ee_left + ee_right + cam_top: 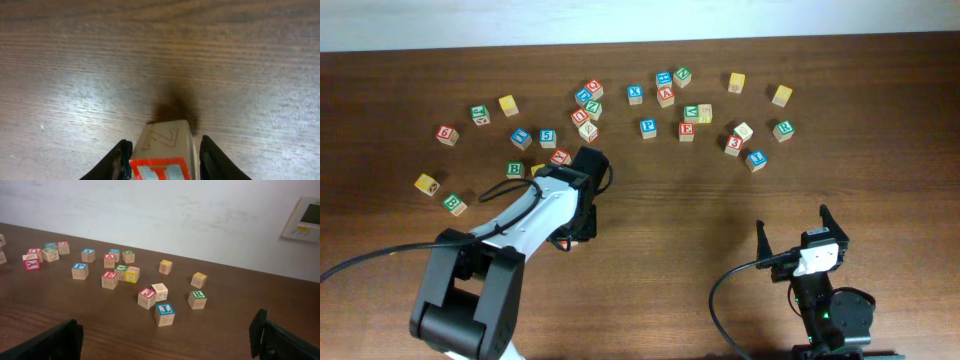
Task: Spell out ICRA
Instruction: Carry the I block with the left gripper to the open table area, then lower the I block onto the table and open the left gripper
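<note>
The I block sits crooked, so my left gripper should open, straighten and close on the block's sides (191,152) to square it before leaving.
My left gripper (162,159) is shut on a wooden block (165,142) with a red-framed face whose letter looks like an I, cut off by the frame edge. It sits low over the bare table, and in the overhead view this gripper (572,232) is left of centre, in front of the block scatter. My right gripper (792,226) is open and empty near the front right, also seen in its wrist view (165,336). A blue-framed block (164,314) lies closest ahead of it, with a green R block (198,299) behind.
Many lettered blocks lie scattered across the far half of the table, among them a red A block (666,95), a red E block (687,130) and a yellow block (426,184) at the left. A cable loops beside the left arm (500,190).
</note>
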